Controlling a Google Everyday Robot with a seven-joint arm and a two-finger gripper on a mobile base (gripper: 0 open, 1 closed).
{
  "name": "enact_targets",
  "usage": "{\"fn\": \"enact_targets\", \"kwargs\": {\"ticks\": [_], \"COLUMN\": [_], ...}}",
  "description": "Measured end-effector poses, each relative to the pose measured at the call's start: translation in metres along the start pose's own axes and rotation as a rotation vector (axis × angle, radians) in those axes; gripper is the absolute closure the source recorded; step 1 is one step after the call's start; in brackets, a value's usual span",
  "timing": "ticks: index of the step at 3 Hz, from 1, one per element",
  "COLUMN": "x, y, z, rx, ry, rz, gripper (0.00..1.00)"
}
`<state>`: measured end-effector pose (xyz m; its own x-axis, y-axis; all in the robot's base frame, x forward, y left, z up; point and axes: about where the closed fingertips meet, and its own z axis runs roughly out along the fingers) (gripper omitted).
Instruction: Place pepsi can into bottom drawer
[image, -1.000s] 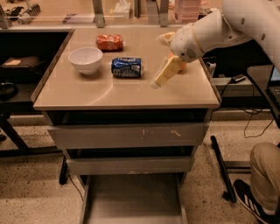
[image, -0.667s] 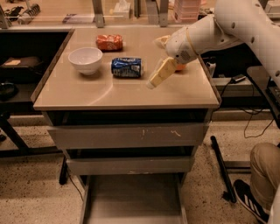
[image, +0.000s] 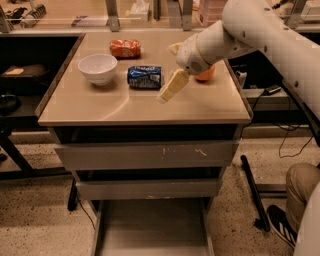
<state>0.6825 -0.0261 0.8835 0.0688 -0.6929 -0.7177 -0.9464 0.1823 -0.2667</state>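
I should grip the end of the pepsi can (image: 156, 78) facing away from the white bowl.
The pepsi can (image: 144, 77) lies on its side in the middle of the tabletop (image: 100, 105), dark blue with white lettering. My gripper (image: 165, 74) hangs just right of the can's right end, open and empty. One pale finger (image: 171, 87) points down-left in front of the can's end, and the other finger (image: 174, 48) shows behind it. The bottom drawer (image: 150, 225) is pulled out at the foot of the cabinet, a flat grey tray with nothing in it.
A white bowl (image: 97, 67) stands left of the can. An orange-red soda can (image: 125, 48) lies behind it. An orange (image: 205, 74) sits half hidden behind my arm. Two shallower drawers (image: 145, 156) are shut. A person's leg and shoe (image: 295, 200) are at the right.
My gripper has moved left across the tabletop and now stands close to the can's right end. The cans and bowl have not moved.
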Motion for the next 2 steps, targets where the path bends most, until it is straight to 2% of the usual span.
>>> {"fn": "enact_targets", "kwargs": {"ticks": [2], "x": [-0.004], "y": [-0.015], "z": [0.029], "rx": [-0.012], "ry": [-0.001], "rz": [-0.006], "gripper": [0.00]}}
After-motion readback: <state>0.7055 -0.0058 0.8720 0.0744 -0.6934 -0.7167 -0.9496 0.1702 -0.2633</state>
